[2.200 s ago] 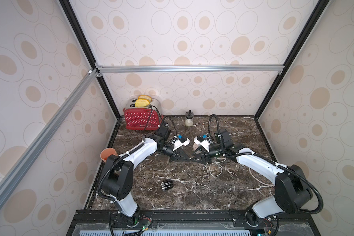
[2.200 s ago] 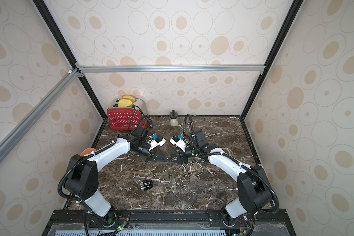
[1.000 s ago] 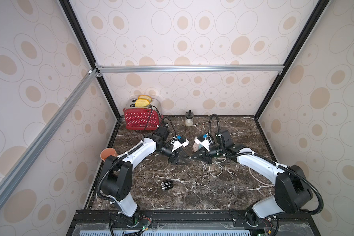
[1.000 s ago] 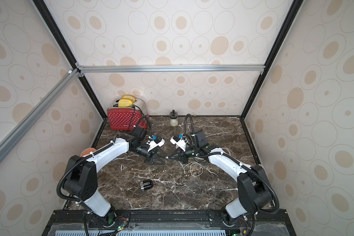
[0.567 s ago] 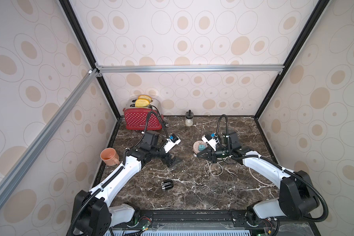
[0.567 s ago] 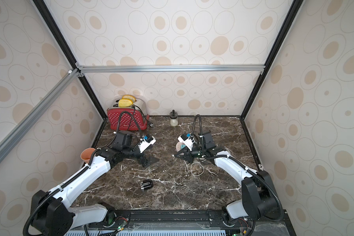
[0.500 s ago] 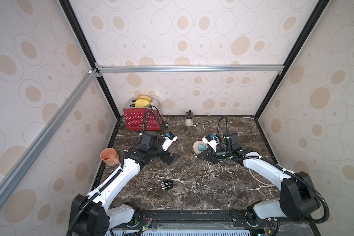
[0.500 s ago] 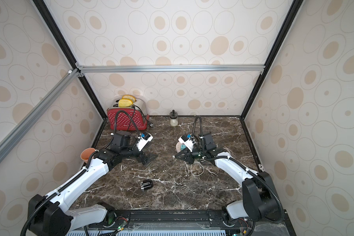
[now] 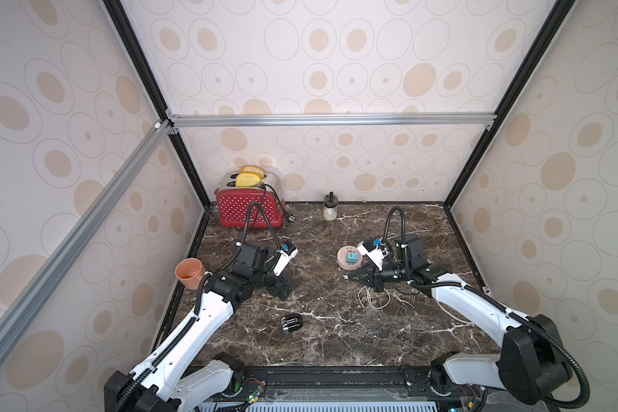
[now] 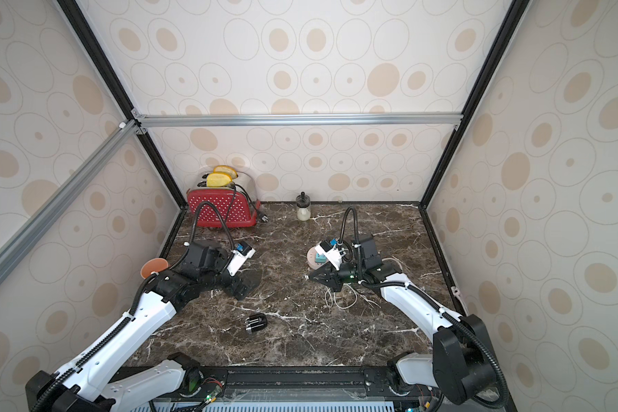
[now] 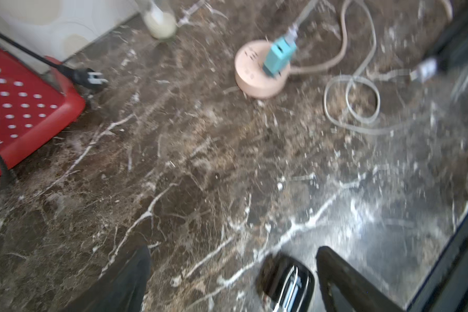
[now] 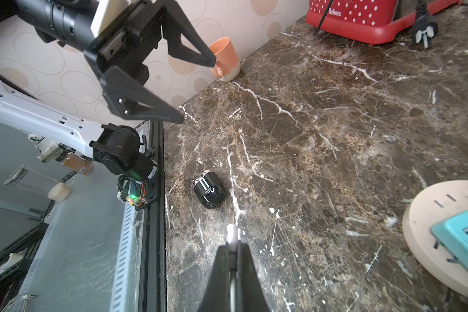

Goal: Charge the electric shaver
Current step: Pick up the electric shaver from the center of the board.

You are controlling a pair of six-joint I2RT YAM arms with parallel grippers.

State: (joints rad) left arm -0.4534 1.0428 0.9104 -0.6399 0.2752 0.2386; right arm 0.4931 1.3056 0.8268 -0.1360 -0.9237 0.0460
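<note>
My left gripper should next grab the striped body [image 9: 292, 323] [image 11: 290, 287] of the electric shaver, with one finger on each side of its silvery stripes.
The electric shaver [image 9: 292, 324] [image 10: 256, 324], a stubby black piece with silvery stripes, lies on its side near the front of the marble table. My left gripper [image 9: 286, 287] [image 10: 245, 285] hangs open just behind it, holding nothing. In the left wrist view the blurred shaver [image 11: 285, 283] shows beside one finger. My right gripper [image 9: 348, 277] [image 12: 233, 243] is shut on the white cable's plug [image 12: 232, 231], in front of the pink socket disc [image 9: 340, 264] that carries the teal adapter [image 9: 351, 257]. The plug's tip points toward the shaver [image 12: 209, 190], well short of it.
The white cable [image 9: 371, 299] loops on the table under the right wrist. A red toaster [image 9: 247, 208] with its loose black plug [image 9: 289, 218] stands at the back left. A small bottle [image 9: 330, 208] is at the back wall, an orange cup [image 9: 190, 273] at the left edge.
The two grippers were together at the table's middle. The left one has opened and swung back left and forward toward the shaver; the right one has drawn back right, still gripping the plug.
</note>
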